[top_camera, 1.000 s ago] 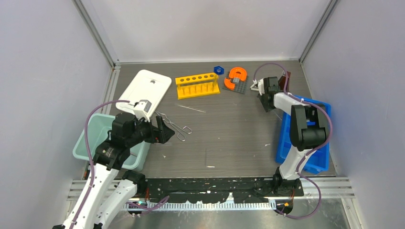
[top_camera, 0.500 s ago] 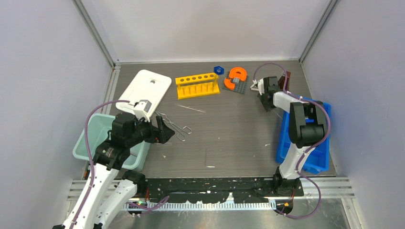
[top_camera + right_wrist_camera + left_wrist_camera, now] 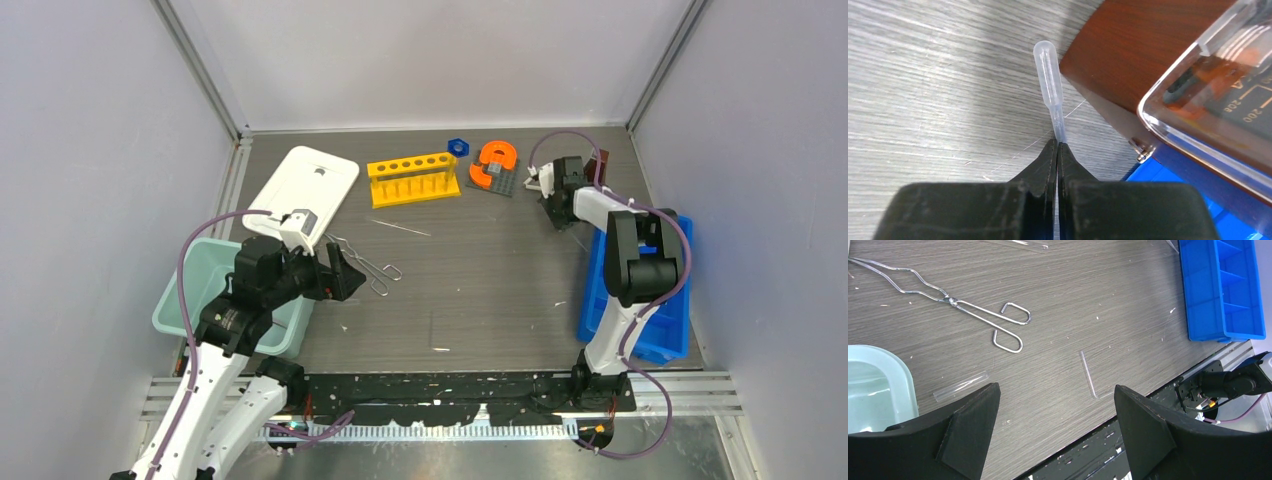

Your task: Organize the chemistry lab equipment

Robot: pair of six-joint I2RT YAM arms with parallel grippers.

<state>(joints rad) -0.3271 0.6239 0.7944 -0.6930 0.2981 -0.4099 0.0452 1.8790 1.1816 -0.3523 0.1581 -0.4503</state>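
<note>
The clear plastic pipette is to go in the blue tray's back compartment [image 3: 626, 236], beside the brown meter. I should set it down there with my right gripper.
My right gripper [image 3: 1056, 145] is shut on the thin stem of a clear plastic pipette [image 3: 1047, 70] that lies on the table, its bulb pointing away from the jaws. The brown meter [image 3: 1128, 50] lies just right of the pipette. From above, this gripper [image 3: 556, 205] sits at the back right beside the meter [image 3: 600, 165]. My left gripper [image 3: 1057, 390] hangs open over bare table. The wire tongs [image 3: 955, 302], a clear tube [image 3: 960, 386] and a thin clear rod [image 3: 1087, 372] lie beyond it. The yellow rack [image 3: 412, 178] and the blue hexagonal piece [image 3: 458, 146] stand at the back.
A teal bin [image 3: 195, 275] sits under my left arm, with a white lid [image 3: 305, 185] behind it. A blue compartment tray [image 3: 665, 330] lies along the right edge. The orange horseshoe piece [image 3: 497, 160] stands on its grey base near the rack.
My right gripper's jaws have closed onto the pipette stem, and the arm has shifted slightly toward the back. The left arm has not moved.
</note>
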